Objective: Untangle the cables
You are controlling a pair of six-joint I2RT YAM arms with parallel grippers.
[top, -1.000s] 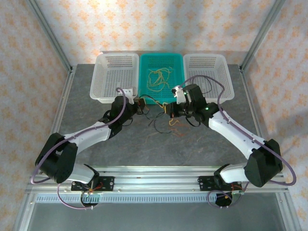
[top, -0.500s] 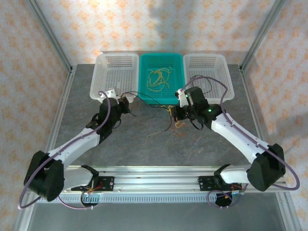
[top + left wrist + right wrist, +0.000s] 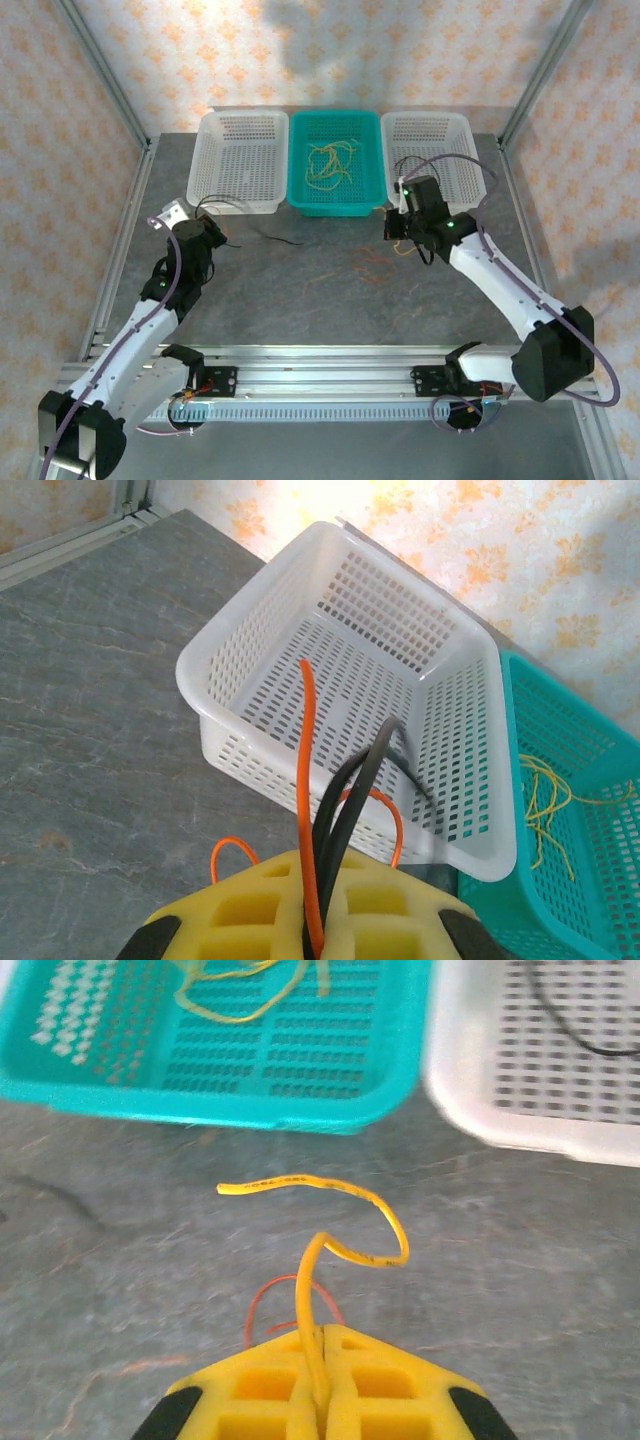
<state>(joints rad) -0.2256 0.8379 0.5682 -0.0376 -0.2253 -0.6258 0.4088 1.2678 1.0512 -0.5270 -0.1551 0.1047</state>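
Note:
I will use my left gripper to set down and let go of the black and orange cables, now held over the table, on the table (image 3: 354,252) in front of the teal basket.
My left gripper (image 3: 315,920) is shut on two cables, a black one (image 3: 352,785) and an orange one (image 3: 304,740), which rise from between its yellow pads. From above, the left gripper (image 3: 213,237) sits at the table's left, and the black cable (image 3: 280,240) trails right from it along the table. My right gripper (image 3: 322,1365) is shut on a curled yellow cable (image 3: 350,1195). It hangs in front of the baskets (image 3: 394,229). A thin reddish cable (image 3: 370,265) lies loose on the table between the arms, partly under the right gripper's pads (image 3: 268,1295).
Three baskets line the far edge: a white basket (image 3: 203,165), a teal basket (image 3: 296,160) with several yellow cables (image 3: 330,165), and a second white basket (image 3: 470,160) with a black cable (image 3: 560,1020). Metal frame rails border the table.
The left arm swung left and back towards me, dragging the black and orange cables away from the middle. The right gripper shifted right with the yellow cable. The bundle has come apart.

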